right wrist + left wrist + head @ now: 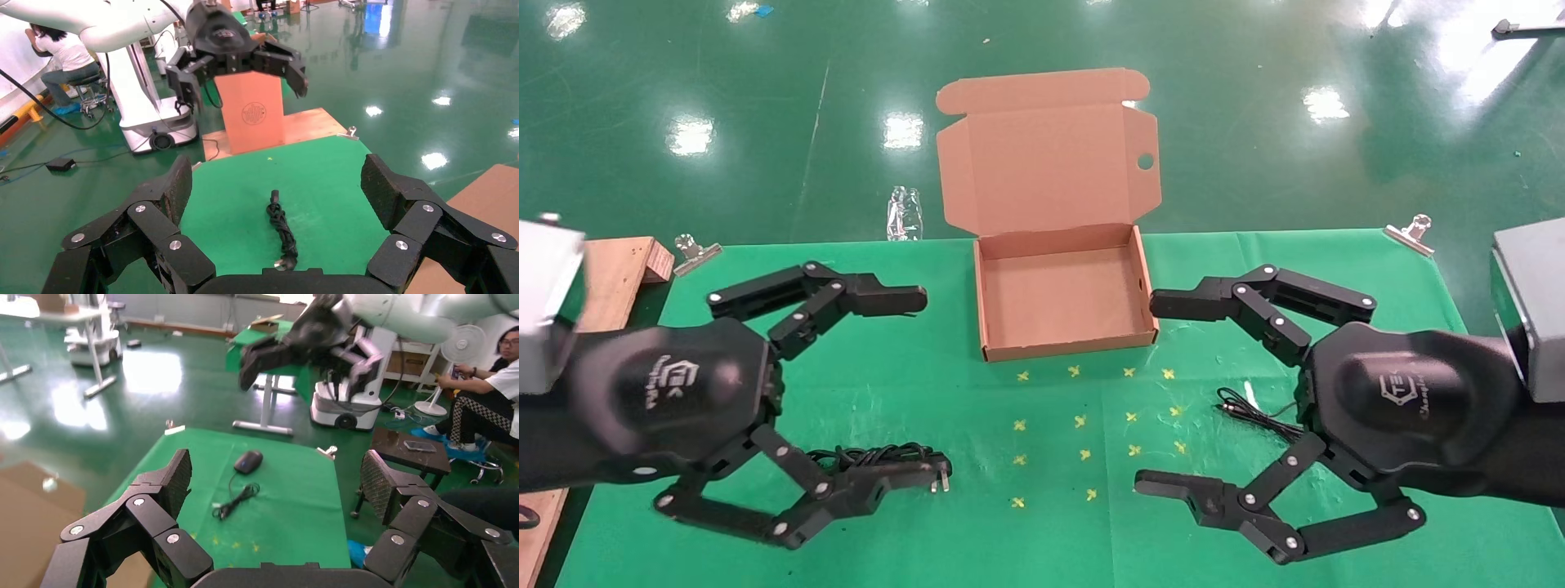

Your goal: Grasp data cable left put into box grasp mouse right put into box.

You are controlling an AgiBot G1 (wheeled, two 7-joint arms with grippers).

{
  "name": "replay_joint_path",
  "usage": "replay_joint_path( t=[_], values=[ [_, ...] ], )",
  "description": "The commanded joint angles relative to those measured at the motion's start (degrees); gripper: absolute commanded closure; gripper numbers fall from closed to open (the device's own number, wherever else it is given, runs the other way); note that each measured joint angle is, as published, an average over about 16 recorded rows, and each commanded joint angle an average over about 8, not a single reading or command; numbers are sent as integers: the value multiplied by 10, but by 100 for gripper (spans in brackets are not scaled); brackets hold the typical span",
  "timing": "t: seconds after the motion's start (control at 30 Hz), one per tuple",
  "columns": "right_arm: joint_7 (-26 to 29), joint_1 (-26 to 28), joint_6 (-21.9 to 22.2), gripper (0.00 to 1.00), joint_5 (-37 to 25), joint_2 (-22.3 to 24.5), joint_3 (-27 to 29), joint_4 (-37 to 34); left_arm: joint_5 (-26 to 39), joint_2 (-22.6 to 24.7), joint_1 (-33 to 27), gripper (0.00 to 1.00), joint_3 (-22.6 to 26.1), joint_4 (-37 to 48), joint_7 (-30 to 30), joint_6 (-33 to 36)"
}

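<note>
I should close my left gripper on the twisted middle [879,454] of the bundled black power cable, a bit back from the cable's pronged plug.
The open brown cardboard box [1147,282] stands at the table's back middle, empty, lid up. The bundled black power cable [878,454] lies at the front left, its pronged plug toward the middle, partly under my left gripper's lower finger; it also shows in the right wrist view [283,229]. The black mouse [248,460] lies on the right side with its thin cord [1254,415]; in the head view my right arm hides the mouse itself. My left gripper [928,384] and right gripper [1148,392] hover open and empty above the cloth, either side of the box front.
A wooden board [617,273] sits at the table's left edge. Metal clips [695,251] [1410,233] hold the green cloth at the back corners. Yellow cross marks [1083,420] dot the cloth before the box. A clear crumpled plastic wrapper [905,214] lies on the floor behind.
</note>
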Motion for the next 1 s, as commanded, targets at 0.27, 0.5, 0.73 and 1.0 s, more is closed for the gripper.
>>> replay_joint_path(
  t=[0.27,0.5,0.73,1.0],
  values=[
    [11,-32,33,0,-70,38,-18,6,220,16,-54,0,76,-21,12,-20],
    [14,-58,62,0,-89,55,-18,22,416,57,-90,0,147,-23,-3,-49],
    [8,-73,72,0,-85,64,-11,29,561,105,-83,0,199,-20,-64,-87],
    [10,-74,74,0,-87,73,-9,32,647,141,-82,0,221,-16,-146,-108]
  ],
)
